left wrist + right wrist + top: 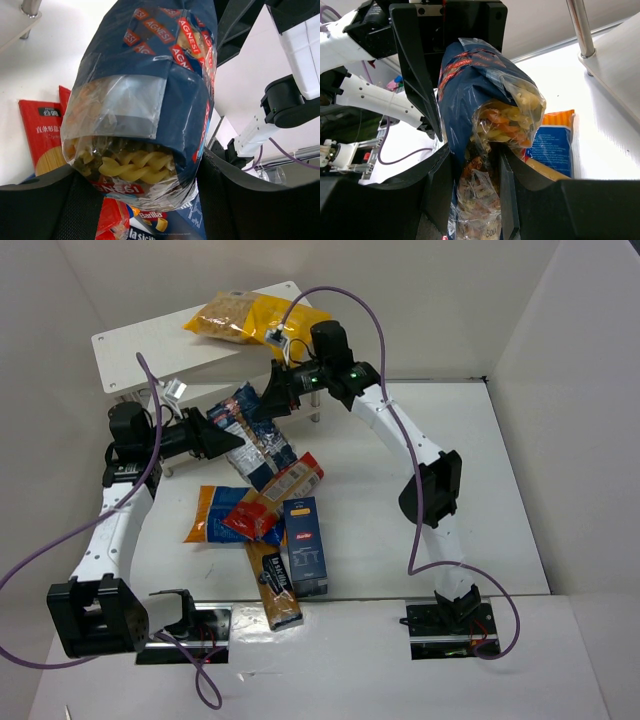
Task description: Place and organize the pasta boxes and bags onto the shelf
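I have only the fusilli bag's lower end in my left gripper, so it should grip the bag around its dark blue label [186, 95] while my right gripper steadies it.
The clear bag with the dark blue label [262, 440], full of fusilli, hangs above the table between both grippers. My left gripper [232, 440] holds its lower end, with the jaws spread wide around the bag [145, 100]. My right gripper [272, 395] pinches the crinkled top end [470, 90] between nearly closed jaws. The white shelf [140, 350] stands at the back left with the yellow bag [250, 317] on its top board. The dark blue box [305, 545], the red-orange bag [295, 480], the tan-and-dark bag [273, 585] and the orange-and-blue bag [205, 515] lie on the table.
A small red pack [250, 515] lies on the pile beside the orange-and-blue bag. A shelf leg [580, 27] and the lower board [620, 65] are close to the right of my right gripper. White walls close in the table at the back and right.
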You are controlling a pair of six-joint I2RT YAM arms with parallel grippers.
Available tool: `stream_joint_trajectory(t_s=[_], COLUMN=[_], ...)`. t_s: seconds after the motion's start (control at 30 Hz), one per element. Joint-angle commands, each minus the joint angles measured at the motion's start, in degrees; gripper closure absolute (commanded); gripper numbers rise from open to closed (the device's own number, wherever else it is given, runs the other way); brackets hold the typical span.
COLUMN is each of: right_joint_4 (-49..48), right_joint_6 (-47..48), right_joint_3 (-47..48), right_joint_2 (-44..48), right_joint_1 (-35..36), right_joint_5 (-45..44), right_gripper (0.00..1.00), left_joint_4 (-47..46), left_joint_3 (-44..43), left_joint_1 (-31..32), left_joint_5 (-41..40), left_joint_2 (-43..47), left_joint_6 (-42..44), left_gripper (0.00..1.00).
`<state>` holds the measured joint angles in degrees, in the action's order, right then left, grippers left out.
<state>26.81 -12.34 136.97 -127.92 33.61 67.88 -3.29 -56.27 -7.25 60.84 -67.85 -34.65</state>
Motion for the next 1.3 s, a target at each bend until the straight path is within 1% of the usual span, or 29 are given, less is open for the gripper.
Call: stream_joint_trajectory(t_s=[0.0,0.03,0.1,0.13,0.17,0.2,0.23,0.27,0.3,0.43,0.57,0.67,0.7,0.73,0.77,0.8,0.83,0.9,1.0,1.03,1.07,1.1,1.13,1.17,1.27], right_joint_4=[1.31,1.93,2.46,2.46,2.46,2.46,2.46,1.85,1.84,0.35,-0.26,1.48,3.32,4.21,5.35,5.97,5.98,7.98,7.47,6.69,6.68,6.16,6.15,5.63,5.62], right_joint_6=[-2.08,-1.47,-0.58,-0.58,-0.58,-0.58,-0.58,-0.58,-0.58,-2.16,-2.16,2.65,3.71,4.86,5.65,5.66,5.66,7.06,6.11,5.23,5.22,4.7,4.69,4.0,3.99], right_joint_3=[3.92,3.92,2.7,1.82,1.81,1.81,1.81,1.2,1.2,-2.04,-2.58,-2.58,-1.97,-1.97,-1.1,-1.09,-1.09,1.37,1.37,1.9,1.9,2.42,2.43,2.95,4.35], right_joint_2=[-0.4,-0.4,0.12,0.99,1.0,1.61,1.62,1.62,1.62,1.62,1.62,1.62,1.62,1.62,1.1,1.09,1.09,1.09,1.61,1.62,2.14,2.15,2.15,2.67,2.67], right_joint_1=[4.53,4.54,4.54,4.54,4.54,4.54,4.54,4.54,4.54,4.54,4.54,5.24,5.94,5.95,6.47,7.0,7.0,7.0,7.0,7.0,7.0,7.0,7.0,7.0,7.0], right_joint_5=[3.59,3.58,1.66,0.95,0.33,-0.2,-0.2,-0.2,-0.2,1.12,4.54,5.25,5.25,5.25,4.73,3.07,3.05,5.94,8.14,8.15,8.15,8.15,8.15,8.15,8.15], right_gripper=[0.94,0.59,0.56,0.38,0.26,0.19,0.14,0.02,0.0,0.0,0.0,0.0,0.05,0.23,0.52,1.0,1.0,1.0,1.0,1.0,1.0,1.0,1.0,1.0,1.0], left_joint_4=[-0.69,0.73,4.07,4.86,5.92,5.93,5.93,5.93,5.4,5.4,4.78,4.17,4.17,4.17,4.17,4.78,5.31,6.62,7.85,7.86,6.73,4.54,3.74,3.03,0.66], left_joint_3=[-5.51,-6.21,-7.79,-7.8,-8.67,-8.68,-8.68,-8.68,-8.68,-8.15,-7.02,-7.01,-7.01,-7.53,-7.54,-7.54,-7.54,-7.54,-8.07,-7.46,-6.93,-6.31,-5.79,-5.26,-4.73], left_joint_1=[1.44,1.44,1.44,1.44,1.44,1.44,1.44,1.44,1.44,0.92,0.92,0.92,0.92,0.92,0.92,0.92,0.92,0.92,0.92,0.92,0.92,0.92,0.92,0.92,0.92], left_joint_5=[1.39,1.39,2.17,2.7,2.71,2.71,3.4,2.89,2.88,2.88,2.88,4.9,5.86,6.39,6.4,6.92,6.92,6.31,4.82,4.82,4.82,4.82,5.6,5.61,5.61], left_joint_2=[0.53,1.49,2.02,2.81,3.34,3.34,3.34,3.34,3.34,3.87,3.87,3.87,3.87,4.39,4.4,4.4,4.4,5.01,5.54,5.54,5.54,5.02,5.01,4.49,3.88], left_joint_6=[4.4,7.46,10.64,11.27,11.8,11.8,11.8,11.8,11.28,11.28,11.28,10.75,10.75,10.75,10.75,11.44,12.23,13.63,13.65,13.65,13.13,12.34,10.94,10.31,8.12], left_gripper=[1.0,1.0,1.0,1.0,1.0,1.0,1.0,1.0,1.0,1.0,1.0,1.0,1.0,1.0,1.0,1.0,1.0,1.0,0.99,0.61,0.4,0.25,0.16,0.01,0.0])
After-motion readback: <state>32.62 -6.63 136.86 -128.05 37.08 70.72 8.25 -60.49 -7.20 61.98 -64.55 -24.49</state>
